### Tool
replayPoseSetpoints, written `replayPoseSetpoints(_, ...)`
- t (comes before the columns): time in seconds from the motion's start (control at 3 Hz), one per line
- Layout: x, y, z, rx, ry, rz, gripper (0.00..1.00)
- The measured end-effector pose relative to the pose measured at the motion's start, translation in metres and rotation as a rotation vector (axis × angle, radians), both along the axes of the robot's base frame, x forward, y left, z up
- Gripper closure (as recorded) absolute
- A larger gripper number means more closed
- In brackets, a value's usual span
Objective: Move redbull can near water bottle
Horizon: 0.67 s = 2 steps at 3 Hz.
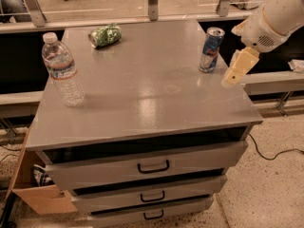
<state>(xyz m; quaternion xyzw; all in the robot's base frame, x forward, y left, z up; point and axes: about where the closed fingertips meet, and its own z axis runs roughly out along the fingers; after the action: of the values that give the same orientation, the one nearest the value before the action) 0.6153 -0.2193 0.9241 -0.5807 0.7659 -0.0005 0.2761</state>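
Observation:
The upright redbull can will be next: my gripper should move to the middle of the upright redbull can (pixel 211 50) and close there, between the can's silver top and its bottom.
The redbull can (pixel 210 50) stands upright near the right edge of the grey cabinet top (pixel 142 89), blue and silver with a silver top. The water bottle (pixel 62 69) stands upright at the left side, clear with a white cap and a label band. My gripper (pixel 237 70) hangs from the white arm (pixel 275 18) at the right, just right of the can and slightly in front of it, apart from it. It holds nothing.
A green patterned can (pixel 105 35) lies on its side at the back left of the top. Three drawers with black handles (pixel 153 167) face the front. A cardboard box (pixel 38 194) sits on the floor at the left. A cable (pixel 273 153) runs on the floor at the right.

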Motion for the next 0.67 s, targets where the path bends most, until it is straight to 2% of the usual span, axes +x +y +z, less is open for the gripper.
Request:
replayPoseSetpoints(0.33,0.052,-0.015,-0.003,0.053,-0.103,-0.030,0.00)
replayPoseSetpoints(0.67,0.071,-0.026,0.004,0.083,-0.157,-0.052,0.00)
